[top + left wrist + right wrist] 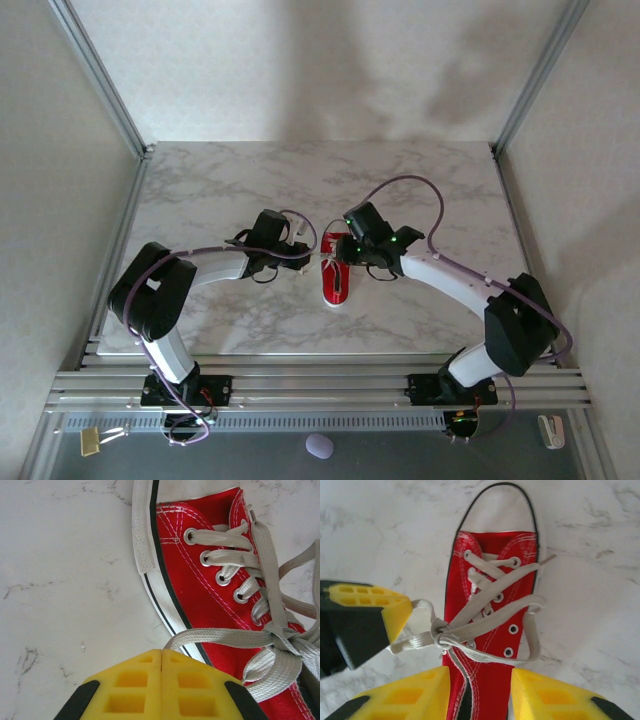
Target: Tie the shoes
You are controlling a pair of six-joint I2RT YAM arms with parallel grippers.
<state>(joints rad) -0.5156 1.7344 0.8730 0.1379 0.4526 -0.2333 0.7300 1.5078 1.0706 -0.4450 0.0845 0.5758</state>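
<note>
I will grab that loop [501,660] with my right gripper and pull against my left gripper, because the knot sits at the shoe's side and its free loop hangs slack.
The red sneaker [336,283] lies on the marble table [220,190] between the two arms. Its toe points away from my right gripper [480,676], which is open with one yellow finger on each side of the shoe's heel end. The white laces are gathered into a knot [441,638] at the shoe's side. One loop [534,630] hangs free on the far side. My left gripper [161,652] is shut on the other lace loop [220,637], which runs taut from the fingertips to the knot [281,641]. The left gripper [396,614] is beside the shoe.
White enclosure walls and metal frame posts [100,75] surround the table. An aluminium rail [320,385] runs along the near edge by the arm bases. Purple cables [420,185] loop off both arms above the marble.
</note>
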